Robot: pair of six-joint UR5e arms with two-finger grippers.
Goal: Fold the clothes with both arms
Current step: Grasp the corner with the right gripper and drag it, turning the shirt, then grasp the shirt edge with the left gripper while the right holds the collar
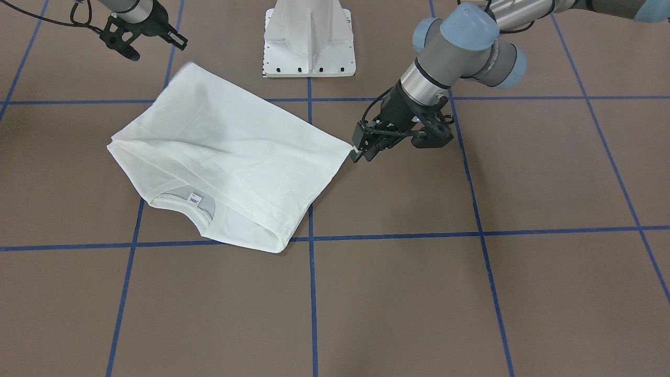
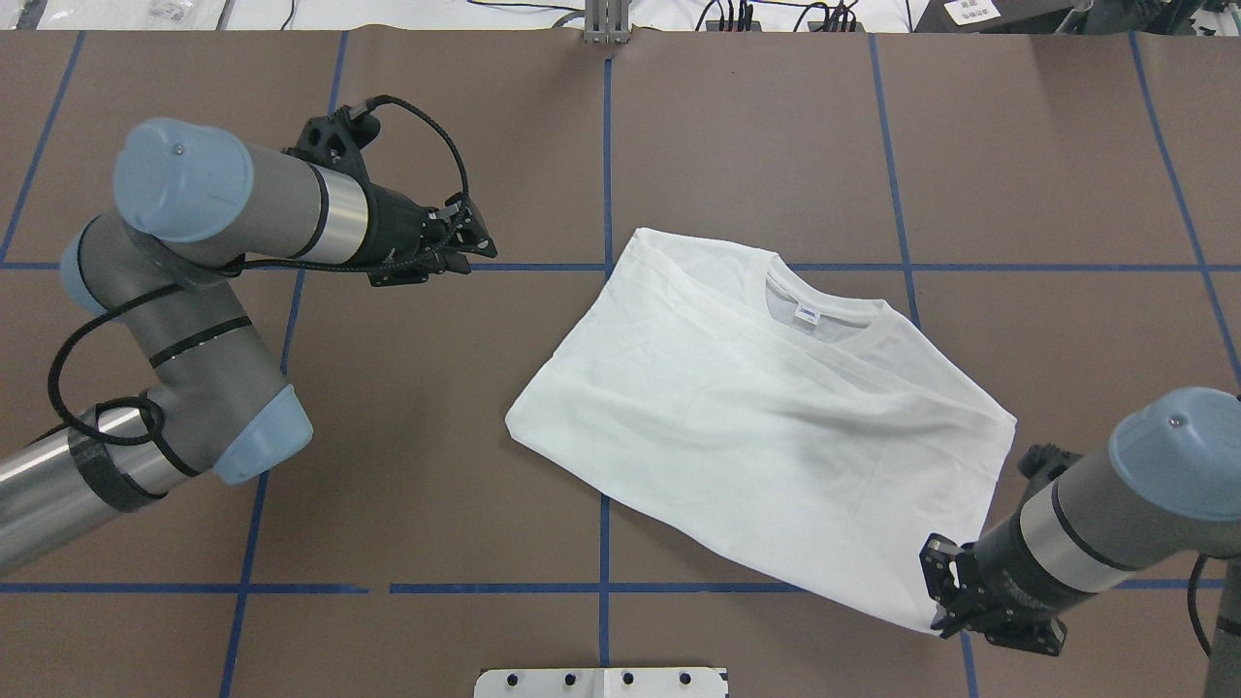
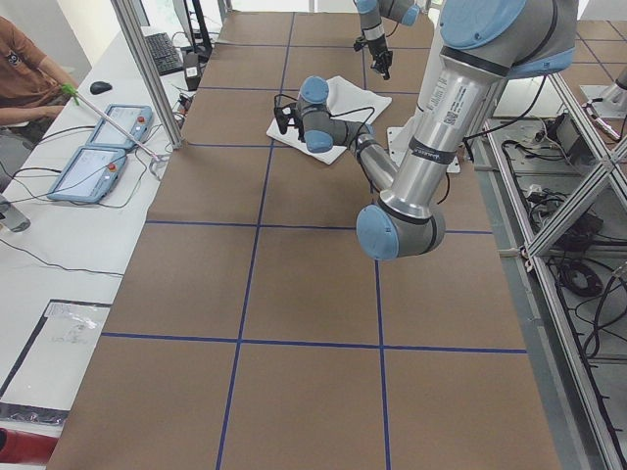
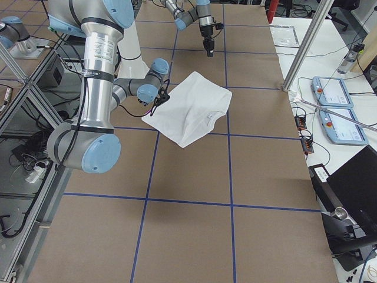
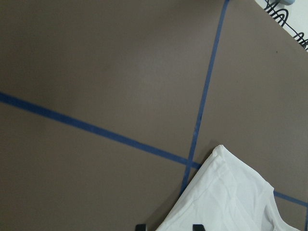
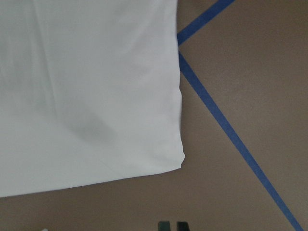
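Note:
Next, my left gripper grips the white T-shirt at the rightmost corner (image 1: 349,150), as seen in the front view.
A white T-shirt (image 1: 225,152) (image 2: 766,417) lies folded into a rough quadrilateral on the brown table, collar and neck label (image 2: 807,314) showing at its far side. My left gripper (image 1: 360,153) (image 2: 480,242) (image 5: 168,227) hovers open above the table. It is beside the shirt's far-left corner (image 5: 219,159) and apart from the cloth. My right gripper (image 2: 938,606) (image 6: 173,225) is shut on nothing, just off the shirt's near-right corner (image 6: 178,161). In the side views the shirt (image 4: 191,109) (image 3: 343,98) sits between both arms.
The white pedestal base (image 1: 309,42) (image 2: 601,682) stands at the robot's edge of the table. Blue tape lines (image 2: 606,485) grid the brown surface. Control pendants (image 3: 108,147) (image 4: 336,106), a metal post (image 3: 147,69) and a seated person (image 3: 24,78) are beyond the far edge.

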